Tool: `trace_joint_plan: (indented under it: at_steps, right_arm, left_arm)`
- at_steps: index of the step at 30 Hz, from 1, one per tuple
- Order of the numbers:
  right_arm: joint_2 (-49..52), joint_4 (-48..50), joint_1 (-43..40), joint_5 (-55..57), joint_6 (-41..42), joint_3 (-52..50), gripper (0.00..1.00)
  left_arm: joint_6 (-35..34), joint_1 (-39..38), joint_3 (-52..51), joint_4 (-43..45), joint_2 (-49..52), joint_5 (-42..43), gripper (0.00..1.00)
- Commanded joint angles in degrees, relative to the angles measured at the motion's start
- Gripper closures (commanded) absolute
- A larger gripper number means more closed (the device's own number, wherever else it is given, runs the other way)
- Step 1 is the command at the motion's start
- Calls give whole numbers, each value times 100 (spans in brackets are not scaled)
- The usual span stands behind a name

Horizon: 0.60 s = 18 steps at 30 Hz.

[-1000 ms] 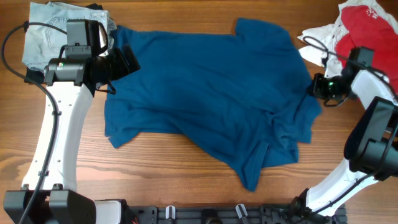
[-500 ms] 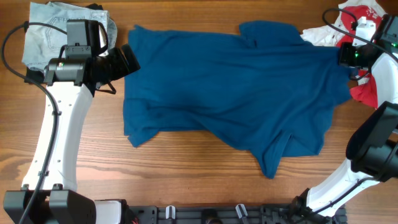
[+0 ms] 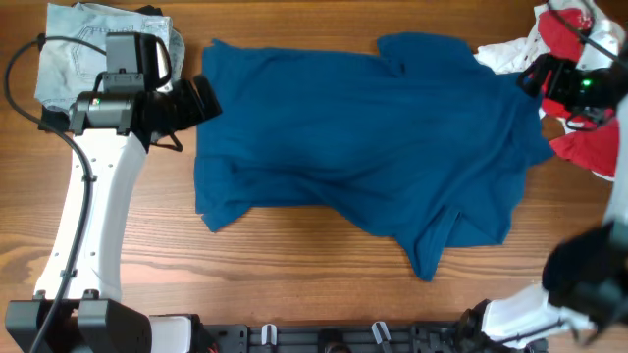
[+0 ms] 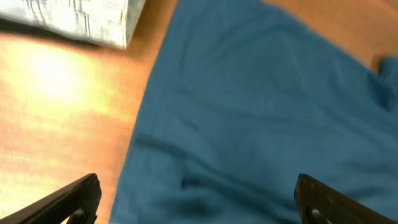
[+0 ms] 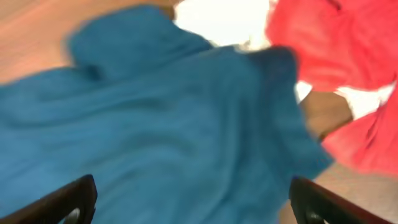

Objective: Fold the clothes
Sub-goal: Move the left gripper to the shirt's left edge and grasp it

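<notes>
Next, my left gripper moves to the blue shirt's front corner (image 3: 219, 209), on the side nearer the folded grey-white garment, and then closes at that spot.
The clothes, a large dark blue shirt (image 3: 373, 147), lie spread across the middle of the table, with a wrinkled point hanging toward the front edge. My left gripper (image 3: 206, 98) hovers at the shirt's upper left edge. In the left wrist view its jaws (image 4: 199, 205) stand wide open over the blue cloth (image 4: 249, 112) and hold nothing. My right gripper (image 3: 530, 80) is over the shirt's right edge. Seen from the right wrist, it (image 5: 193, 205) is open above the shirt (image 5: 155, 124), and no cloth is pinched.
A folded grey-white garment (image 3: 78, 44) lies at the back left, also seen in the left wrist view (image 4: 81, 18). A heap of red and white clothes (image 3: 579, 39) sits at the back right, close to the right gripper (image 5: 336, 43).
The right gripper dragged the shirt's right side toward the right, spreading it out, then opened and let go. The left arm stayed where it was.
</notes>
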Motion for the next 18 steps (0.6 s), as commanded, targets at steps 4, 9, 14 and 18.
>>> trace_joint_plan:
  at_steps: [4, 9, 14, 18]
  right_arm:
    - [-935, -1589, 518, -664, 404, 151, 0]
    - [-1082, -2149, 1370, 221, 1504, 149, 0]
    - [-1298, -2192, 1768, 1029, 2645, -94, 0]
    - [-1539, -2129, 1744, 1412, 2909, -420, 0]
  left_arm:
    - [-743, -61, -37, -1401, -81, 562, 0]
    - [-1283, -492, -223, -1779, -90, 535, 0]
    - [-2468, -1073, -1054, -1620, -96, -92, 0]
    - [-3512, -1115, -1792, -1193, -96, -199, 3]
